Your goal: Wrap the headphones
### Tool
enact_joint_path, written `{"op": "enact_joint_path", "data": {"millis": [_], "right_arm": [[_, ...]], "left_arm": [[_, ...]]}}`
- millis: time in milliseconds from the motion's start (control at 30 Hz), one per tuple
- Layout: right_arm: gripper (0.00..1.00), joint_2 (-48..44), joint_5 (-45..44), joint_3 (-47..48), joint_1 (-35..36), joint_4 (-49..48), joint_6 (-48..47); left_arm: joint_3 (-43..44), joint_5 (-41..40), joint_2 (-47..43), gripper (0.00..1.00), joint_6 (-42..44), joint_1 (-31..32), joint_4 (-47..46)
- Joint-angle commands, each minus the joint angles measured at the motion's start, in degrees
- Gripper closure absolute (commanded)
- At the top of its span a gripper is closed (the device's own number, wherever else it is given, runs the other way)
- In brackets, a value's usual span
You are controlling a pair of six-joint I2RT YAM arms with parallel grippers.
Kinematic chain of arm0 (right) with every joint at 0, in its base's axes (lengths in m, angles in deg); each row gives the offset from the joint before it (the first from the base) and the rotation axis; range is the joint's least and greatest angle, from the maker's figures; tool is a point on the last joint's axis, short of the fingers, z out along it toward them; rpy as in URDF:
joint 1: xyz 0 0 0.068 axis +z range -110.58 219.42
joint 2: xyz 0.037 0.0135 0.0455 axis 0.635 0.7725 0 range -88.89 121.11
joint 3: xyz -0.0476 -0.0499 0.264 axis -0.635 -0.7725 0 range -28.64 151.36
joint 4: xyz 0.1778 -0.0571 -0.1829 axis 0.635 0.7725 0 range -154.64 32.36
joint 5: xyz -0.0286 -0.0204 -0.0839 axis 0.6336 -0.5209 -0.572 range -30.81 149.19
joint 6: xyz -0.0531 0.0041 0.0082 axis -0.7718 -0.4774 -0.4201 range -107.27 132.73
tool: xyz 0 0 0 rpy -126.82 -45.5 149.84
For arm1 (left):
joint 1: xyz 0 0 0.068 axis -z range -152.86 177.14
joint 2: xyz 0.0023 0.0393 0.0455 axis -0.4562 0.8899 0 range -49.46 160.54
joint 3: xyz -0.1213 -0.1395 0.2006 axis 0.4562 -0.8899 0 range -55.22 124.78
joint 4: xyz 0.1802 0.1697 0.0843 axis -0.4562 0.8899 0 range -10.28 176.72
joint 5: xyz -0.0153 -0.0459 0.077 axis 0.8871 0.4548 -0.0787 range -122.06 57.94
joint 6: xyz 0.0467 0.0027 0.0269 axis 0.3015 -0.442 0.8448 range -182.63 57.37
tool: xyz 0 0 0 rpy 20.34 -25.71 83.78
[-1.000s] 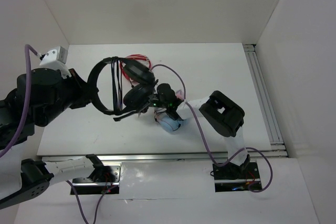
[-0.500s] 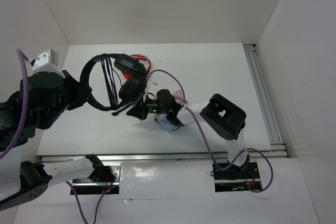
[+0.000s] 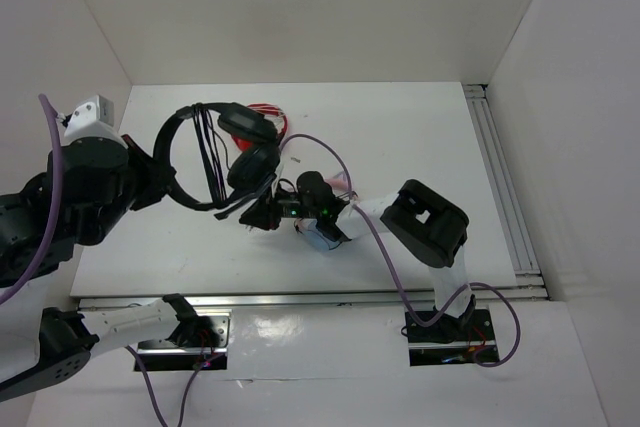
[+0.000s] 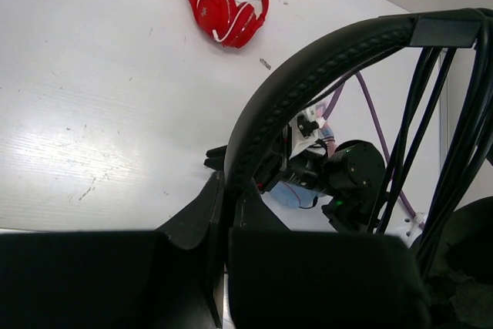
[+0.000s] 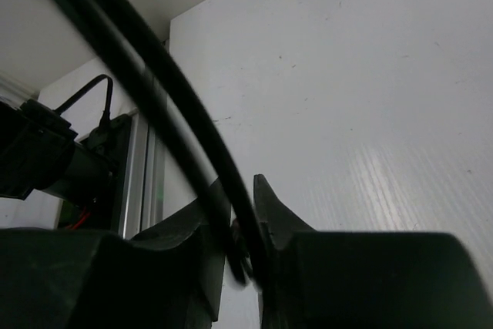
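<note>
I need to put the black headphones down with my left gripper and let go of them on the white table (image 3: 243,220) (image 4: 187,152) in front of the red-and-white headphones.
The black headphones (image 3: 205,162) hang in the air above the table's left half, several turns of their thin cable wound across the headband (image 4: 308,82). My left gripper (image 3: 155,172) is shut on the headband; in the left wrist view (image 4: 229,202) the band runs up from between its fingers. My right gripper (image 3: 262,215) sits just below the ear cups and is shut on the black cable (image 5: 166,105), which crosses the right wrist view diagonally and passes between its fingers (image 5: 240,225).
Red-and-white headphones (image 4: 226,1) lie on the white table behind the black ones (image 3: 262,112). A pink-and-blue item (image 3: 325,235) lies under the right arm. A metal rail (image 3: 500,177) runs along the table's right side. White walls enclose the table.
A second ago the left arm moved the headphones left and back, and the right gripper moved slightly to the front. Almost nothing has moved in the last half second.
</note>
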Motion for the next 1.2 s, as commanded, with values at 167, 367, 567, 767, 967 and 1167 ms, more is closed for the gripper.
{"op": "enact_joint_path", "data": {"millis": [167,367,567,767,967,1167], "right_arm": [[0.74,-3.1,-0.1,0.8,1.0,-2.3,-0.3],[1.00,-2.0,-0.6,0.8,1.0,-3.9,0.3],[1.00,-2.9,-5.9,-0.5,4.1,0.3,0.3],[1.00,-16.9,-33.0,-8.6,18.5,14.4,-1.5],[1.00,-29.1,-50.9,-2.5,36.3,38.9,-7.2],[1.00,-33.8,-58.6,16.0,41.6,60.7,-15.0]], "left_arm": [[0.4,-2.0,-0.9,1.00,-1.9,0.0,-4.4],[0.4,-2.5,-1.5,1.00,-1.9,0.0,-4.4],[-0.6,-9.7,-0.1,1.00,-1.9,0.0,-4.4],[-2.4,-16.3,9.2,1.00,-1.3,-6.8,-4.4],[-4.5,-11.4,21.0,1.00,2.1,-19.6,-9.3],[-22.7,-9.6,21.4,1.00,0.2,-18.6,-11.6]]}}
